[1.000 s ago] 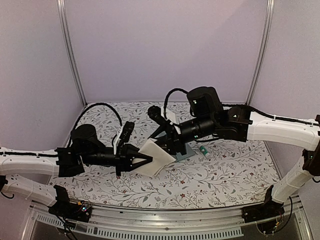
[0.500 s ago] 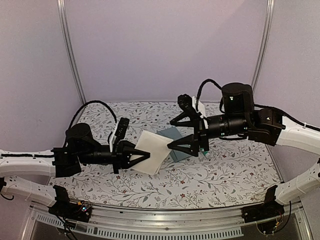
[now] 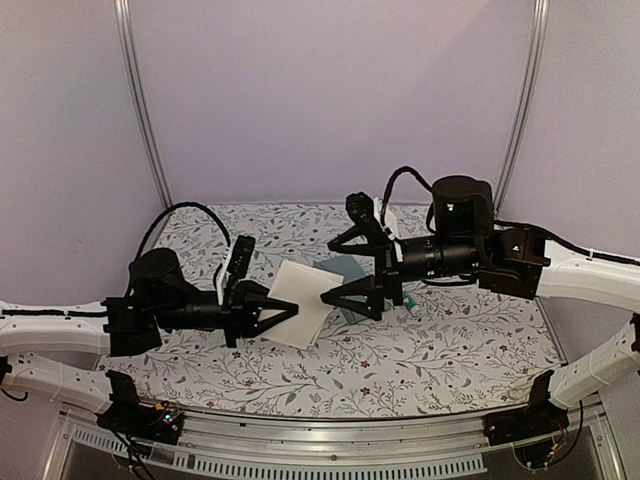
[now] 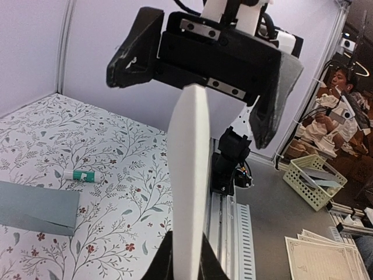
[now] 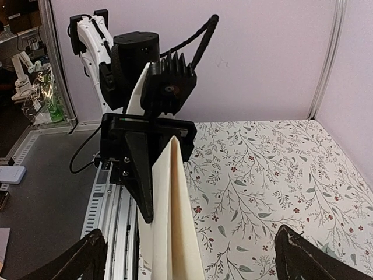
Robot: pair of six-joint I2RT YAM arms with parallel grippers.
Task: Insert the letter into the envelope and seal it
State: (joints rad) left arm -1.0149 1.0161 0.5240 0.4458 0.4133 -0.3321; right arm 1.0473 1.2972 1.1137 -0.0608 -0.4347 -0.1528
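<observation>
My right gripper will take the letter's far edge (image 3: 326,318) before my left gripper lets go and pinches the letter straighter, because the letter sits crooked in my left gripper.
The letter (image 3: 303,300) is a folded cream sheet held off the table, seen edge-on in the left wrist view (image 4: 189,169) and the right wrist view (image 5: 175,221). My left gripper (image 3: 278,312) is shut on its left edge, with its fingers (image 4: 166,265) pinching the fold. My right gripper (image 3: 334,270) stands wide open facing the letter's far edge, one finger on each side of the sheet, touching nothing. The teal envelope (image 3: 347,268) lies flat on the table behind the right gripper, also seen in the left wrist view (image 4: 35,207).
A small white-and-teal glue stick (image 4: 80,175) lies on the floral cloth beside the envelope (image 3: 408,298). The metal rail (image 4: 224,221) runs along the table's near edge. Purple walls and frame posts (image 3: 140,110) close in the back and sides.
My right gripper let go of the letter, opened wide and drew back to the right. The left gripper kept the letter and shifted slightly left with it.
</observation>
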